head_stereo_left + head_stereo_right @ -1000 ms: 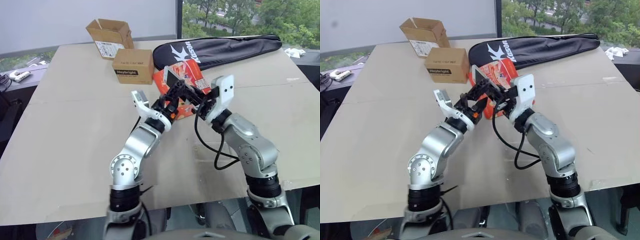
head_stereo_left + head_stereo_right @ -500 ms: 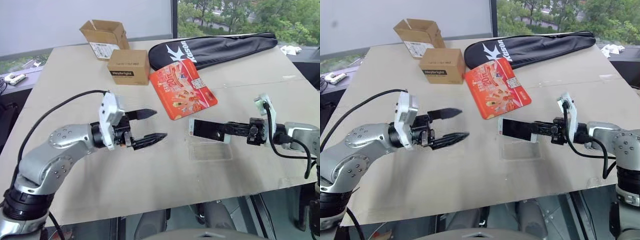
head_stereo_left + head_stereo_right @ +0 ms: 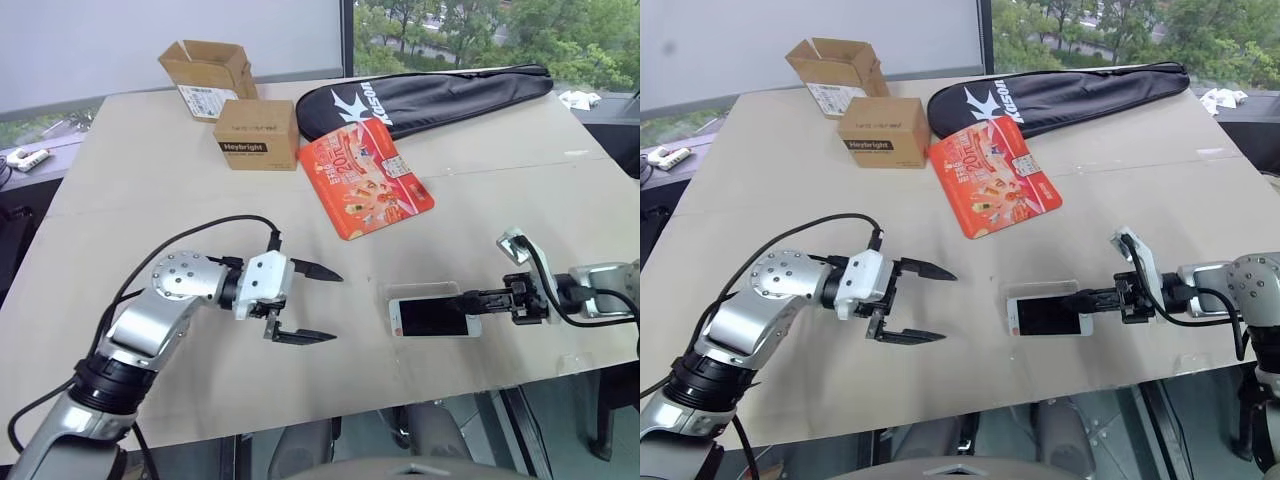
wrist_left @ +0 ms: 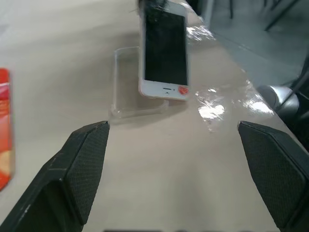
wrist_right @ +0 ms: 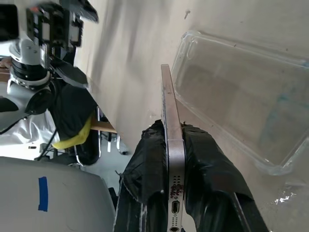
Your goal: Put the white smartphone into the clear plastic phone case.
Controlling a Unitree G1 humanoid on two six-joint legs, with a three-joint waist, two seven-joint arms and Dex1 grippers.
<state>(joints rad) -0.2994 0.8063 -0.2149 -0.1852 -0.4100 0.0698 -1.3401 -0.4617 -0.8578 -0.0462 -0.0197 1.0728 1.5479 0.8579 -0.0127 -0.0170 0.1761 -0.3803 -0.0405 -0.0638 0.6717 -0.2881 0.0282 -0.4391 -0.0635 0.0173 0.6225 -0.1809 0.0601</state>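
My right gripper is going to let go of the white smartphone, screen up, on top of the rim of the clear case (image 3: 445, 288) (image 5: 247, 102), which now lies between the phone and the packet.
The white smartphone (image 3: 432, 318) lies flat, screen up, low over the table. My right gripper (image 3: 470, 300) is shut on its right end. Seen from the right wrist, the phone (image 5: 170, 121) stands edge-on between the black fingers (image 5: 207, 164). The clear plastic phone case (image 3: 425, 291) lies on the table just behind the phone, its near rim overlapped by it. It also shows beside the phone (image 4: 164, 48) as a glossy case (image 4: 126, 82). My left gripper (image 3: 325, 305) hangs open and empty to the left, pointing toward the phone, well apart from it.
A red-orange printed packet (image 3: 365, 178) lies behind the case. Two cardboard boxes (image 3: 261, 133) (image 3: 207, 70) and a black racket bag (image 3: 430, 95) sit at the back. The table's front edge (image 3: 400, 405) runs close below the phone.
Both arms swung apart from above the packet and came down. The right gripper lowered the phone to the table by the case, screen turned up. The left gripper rolled and stayed open.
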